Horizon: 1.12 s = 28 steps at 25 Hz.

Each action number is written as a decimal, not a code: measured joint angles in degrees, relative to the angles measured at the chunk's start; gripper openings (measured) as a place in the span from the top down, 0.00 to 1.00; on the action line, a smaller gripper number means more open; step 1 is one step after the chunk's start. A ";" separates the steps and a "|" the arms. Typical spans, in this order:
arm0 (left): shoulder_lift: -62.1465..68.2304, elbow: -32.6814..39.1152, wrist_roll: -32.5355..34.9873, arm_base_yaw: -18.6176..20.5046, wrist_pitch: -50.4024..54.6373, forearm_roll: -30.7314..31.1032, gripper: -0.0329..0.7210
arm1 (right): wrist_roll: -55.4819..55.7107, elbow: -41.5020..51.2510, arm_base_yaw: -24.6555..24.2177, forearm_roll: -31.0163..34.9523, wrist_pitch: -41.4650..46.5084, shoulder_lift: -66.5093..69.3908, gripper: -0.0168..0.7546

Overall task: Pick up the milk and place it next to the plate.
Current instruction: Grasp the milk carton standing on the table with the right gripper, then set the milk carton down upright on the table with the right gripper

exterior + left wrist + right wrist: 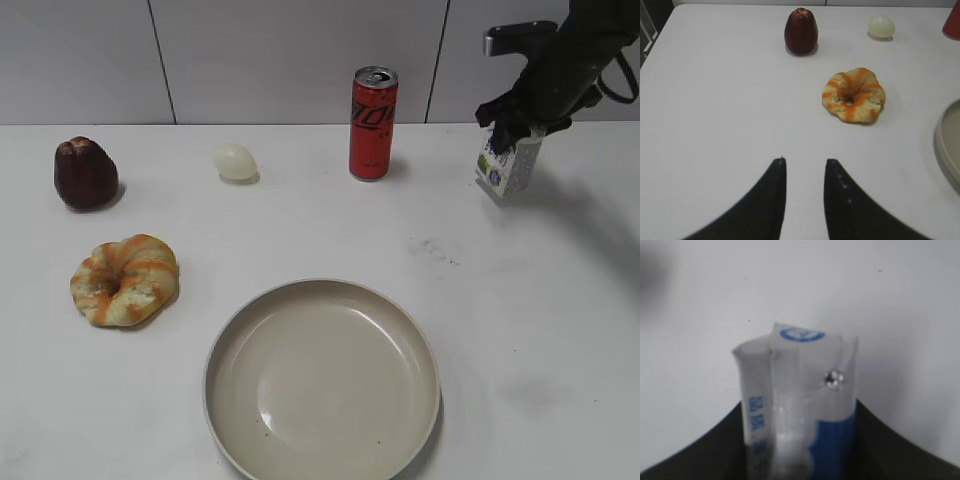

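Observation:
My right gripper is to let go of the milk on the table [326, 272] just behind the plate's far rim, facing the soda can. The milk still hangs tilted just above the table.
The milk [508, 168], a small white carton with blue print, hangs tilted just above the table at the far right, held by my right gripper [516, 122], which is shut on its top. In the right wrist view the milk [797, 390] fills the space between the dark fingers of the right gripper [799, 440]. The plate [322, 378], wide and beige, lies at the front centre; its rim shows in the left wrist view [945, 135]. My left gripper [805, 161] is open and empty above bare table.
A tall red soda can [373, 124] stands at the back centre. A pale egg [235, 162] and a dark red fruit [85, 173] sit at the back left. An orange-striped bread ring [125, 280] lies left of the plate.

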 joint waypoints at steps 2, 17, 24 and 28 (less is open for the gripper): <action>0.00 0.00 0.00 0.00 0.00 0.00 0.68 | -2.20 -1.89 0.24 -0.36 0.98 -2.21 0.60; 0.00 0.00 0.00 0.00 0.00 0.00 0.68 | -33.93 -0.46 11.54 15.22 12.55 -18.12 0.60; 0.00 0.00 0.00 0.00 0.00 0.00 0.68 | -48.93 6.62 16.29 22.28 13.46 -17.73 0.60; 0.00 0.00 0.00 0.00 0.00 0.00 0.68 | -52.27 6.94 20.42 22.21 11.00 -15.03 0.60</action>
